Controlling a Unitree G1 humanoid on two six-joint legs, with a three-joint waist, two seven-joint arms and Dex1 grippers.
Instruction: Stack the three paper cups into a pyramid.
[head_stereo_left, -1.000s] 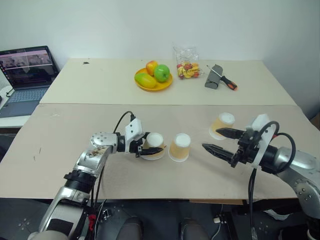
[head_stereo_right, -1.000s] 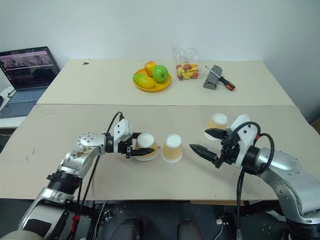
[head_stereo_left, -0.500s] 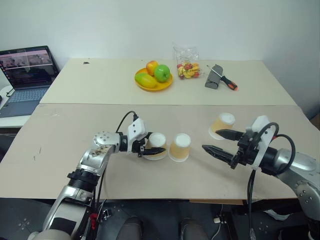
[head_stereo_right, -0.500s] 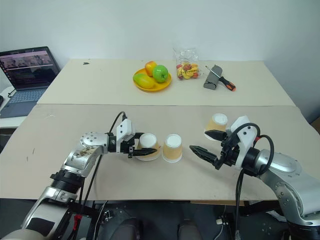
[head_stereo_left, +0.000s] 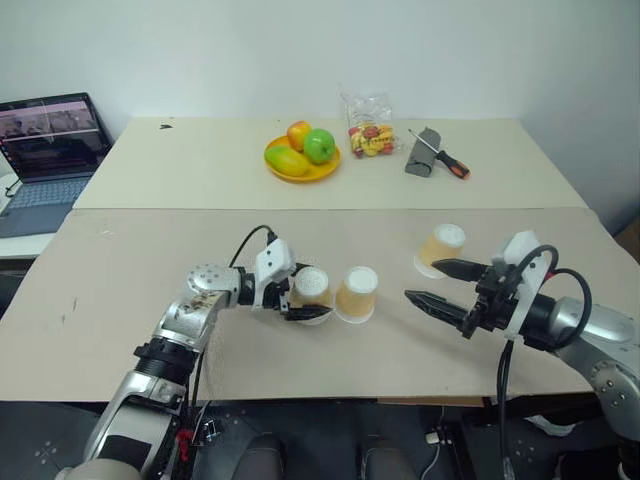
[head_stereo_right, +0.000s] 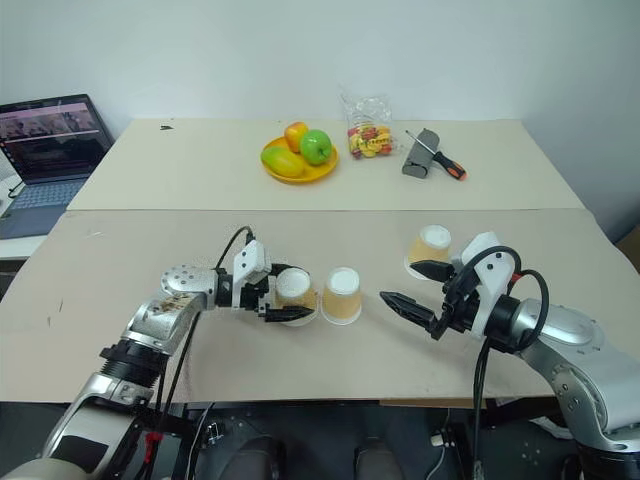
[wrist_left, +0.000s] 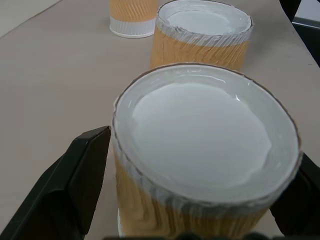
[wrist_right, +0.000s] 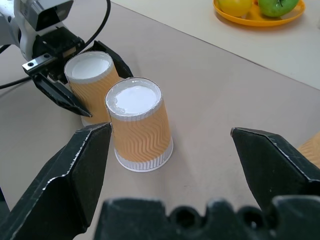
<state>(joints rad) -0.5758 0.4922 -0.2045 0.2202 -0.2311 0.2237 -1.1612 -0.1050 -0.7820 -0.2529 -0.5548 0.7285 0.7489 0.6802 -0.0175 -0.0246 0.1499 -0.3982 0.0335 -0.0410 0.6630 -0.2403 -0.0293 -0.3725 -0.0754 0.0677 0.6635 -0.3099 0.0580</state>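
I should close my right gripper on the sides of the third cup (head_stereo_left: 440, 250) (wrist_right: 313, 150), which stands apart from the pair, because it should be the top of the pyramid.
Three tan paper cups stand upside down on the near table. The left cup (head_stereo_left: 312, 284) sits between the fingers (wrist_left: 80, 175) of my left gripper (head_stereo_left: 303, 300), which is open and reaches in from the left, its fingers just off the cup's sides. The middle cup (head_stereo_left: 357, 293) stands close beside it on the right. The third cup (head_stereo_left: 441, 248) stands apart, further right and back. My right gripper (head_stereo_left: 423, 280) hovers open right of the middle cup, just in front of the third cup, and holds nothing. No pyramid stands.
On the far table are a yellow plate of fruit (head_stereo_left: 300, 160), a bag of snacks (head_stereo_left: 368, 125), a screwdriver (head_stereo_left: 450, 165) and a grey tool (head_stereo_left: 420, 155). A laptop (head_stereo_left: 50, 150) is open at the far left. A seam (head_stereo_left: 150, 208) divides the two tables.
My left gripper's fingers have spread apart from the left cup, which now stands free beside the middle cup. The right arm has kept still. The camera shifted slightly.
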